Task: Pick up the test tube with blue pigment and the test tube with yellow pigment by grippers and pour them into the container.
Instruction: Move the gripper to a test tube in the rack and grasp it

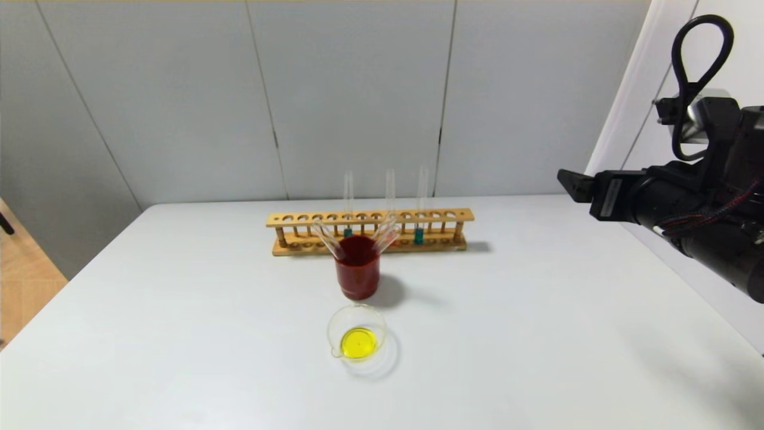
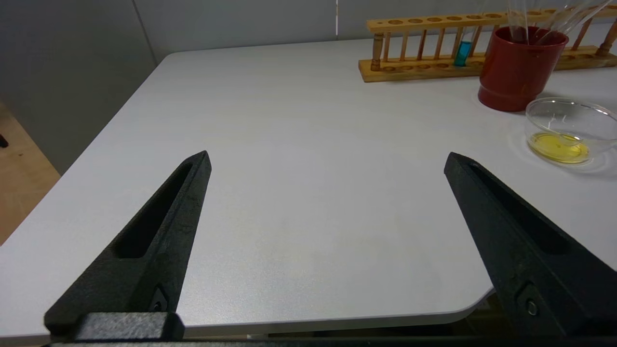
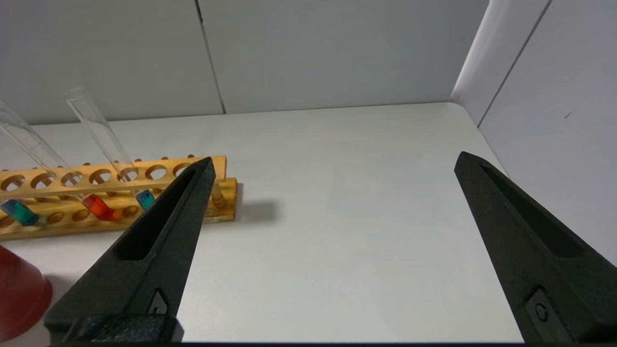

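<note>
The test tube with blue pigment has a clear upper part [image 1: 422, 191] [image 3: 105, 134], nearest the end of the wooden rack. Next, my right gripper closes on it there.
The test tube with blue pigment [image 1: 419, 235] stands upright near the right end of a wooden rack [image 1: 370, 218]; it also shows in the right wrist view [image 3: 144, 198]. No tube holding yellow liquid shows. The container [image 1: 337, 322], a low clear dish, holds a pool of yellow liquid at the table's front centre and also shows in the left wrist view [image 2: 569, 113]. My right gripper [image 1: 576, 184] is open and empty, raised to the right of the rack [image 3: 335, 156]. My left gripper [image 2: 328, 156] is open and empty over the table's near left corner, outside the head view.
A dark-red cup [image 1: 358, 275] stands between rack and dish with several empty tubes leaning in it. The rack also holds another tube with about as much blue liquid [image 1: 348, 232] and one with red liquid [image 3: 99, 207]. A wall runs along the table's right side.
</note>
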Tool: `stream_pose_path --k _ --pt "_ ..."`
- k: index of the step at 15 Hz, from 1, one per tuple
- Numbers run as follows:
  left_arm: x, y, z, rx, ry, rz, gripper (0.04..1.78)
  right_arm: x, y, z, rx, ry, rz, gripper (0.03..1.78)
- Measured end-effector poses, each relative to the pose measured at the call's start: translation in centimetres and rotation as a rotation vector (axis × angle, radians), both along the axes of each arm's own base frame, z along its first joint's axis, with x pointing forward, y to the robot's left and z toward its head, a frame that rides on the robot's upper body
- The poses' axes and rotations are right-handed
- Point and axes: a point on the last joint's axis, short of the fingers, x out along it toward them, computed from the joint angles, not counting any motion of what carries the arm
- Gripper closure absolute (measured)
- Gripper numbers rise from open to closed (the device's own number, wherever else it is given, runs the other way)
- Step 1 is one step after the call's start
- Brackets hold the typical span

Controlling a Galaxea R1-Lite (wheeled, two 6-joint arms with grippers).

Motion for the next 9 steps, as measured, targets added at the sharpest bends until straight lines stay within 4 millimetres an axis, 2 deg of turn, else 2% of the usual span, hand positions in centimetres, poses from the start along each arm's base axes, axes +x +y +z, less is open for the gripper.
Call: stream_pose_path --k 3,9 --pt "0.0 0.0 0.0 0.0 0.0 0.0 0.11 0.8 0.5 0.2 0.001 -0.006 0.008 0.07" --pt "0.0 0.0 0.0 0.0 0.0 0.0 0.11 5.1 2.8 1.0 0.013 -0.032 0.043 0.07"
